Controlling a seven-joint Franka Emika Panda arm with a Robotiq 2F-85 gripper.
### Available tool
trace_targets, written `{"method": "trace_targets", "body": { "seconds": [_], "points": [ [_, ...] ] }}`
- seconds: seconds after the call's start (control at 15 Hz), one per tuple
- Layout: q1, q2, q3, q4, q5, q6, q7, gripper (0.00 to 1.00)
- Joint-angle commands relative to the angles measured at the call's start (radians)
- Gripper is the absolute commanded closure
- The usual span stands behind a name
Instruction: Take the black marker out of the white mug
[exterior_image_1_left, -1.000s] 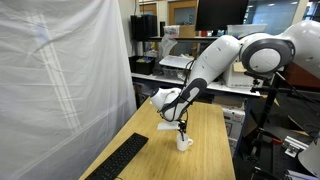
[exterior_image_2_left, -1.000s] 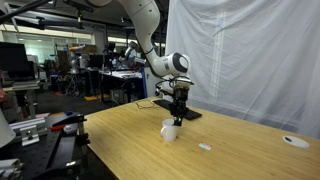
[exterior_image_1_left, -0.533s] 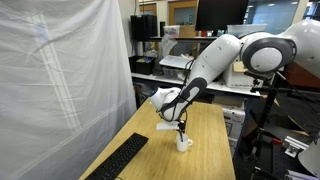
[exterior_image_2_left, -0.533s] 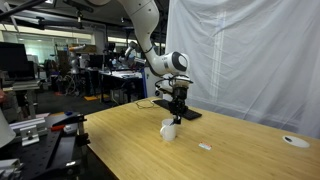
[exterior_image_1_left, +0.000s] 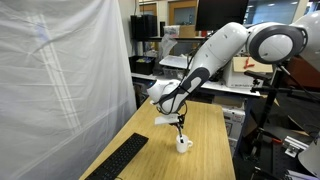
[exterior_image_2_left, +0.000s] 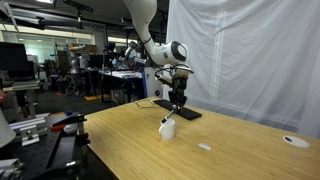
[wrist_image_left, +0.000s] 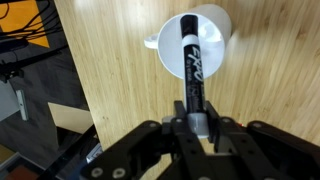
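The robot will use its gripper to set the black marker, now hanging over the mug's mouth, down on the wooden table (exterior_image_1_left: 181, 131) between the white mug and the small white scrap.
The white mug (wrist_image_left: 196, 40) stands on the wooden table, also seen in both exterior views (exterior_image_1_left: 184, 144) (exterior_image_2_left: 167, 128). My gripper (wrist_image_left: 192, 122) is shut on the grey end of the black marker (wrist_image_left: 190, 62), which slants down over the mug's mouth. In the exterior views the gripper (exterior_image_1_left: 179, 113) (exterior_image_2_left: 177, 97) is above the mug and the marker (exterior_image_1_left: 181, 128) (exterior_image_2_left: 173, 112) reaches down toward the rim. Whether its tip is still inside the mug cannot be told.
A long black keyboard (exterior_image_1_left: 118, 160) lies on the table's far end. A small white disc (exterior_image_2_left: 296, 141) and a small white scrap (exterior_image_2_left: 204, 147) lie on the table. A white curtain (exterior_image_1_left: 60, 80) hangs along one side. The keyboard lies behind the mug.
My gripper has risen with the marker in it, lifting the marker up out of the mug. The mug has stayed in place.
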Motion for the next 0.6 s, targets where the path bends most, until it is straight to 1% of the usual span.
{"method": "trace_targets", "body": {
  "seconds": [0.0, 0.27, 0.53],
  "points": [
    [-0.015, -0.079, 0.014, -0.083, -0.015, 0.0, -0.076, 0.95],
    [-0.034, -0.144, 0.017, -0.158, -0.021, 0.027, -0.181, 0.95],
    [-0.061, -0.189, 0.019, -0.196, -0.02, 0.026, -0.3, 0.95]
  ]
}}
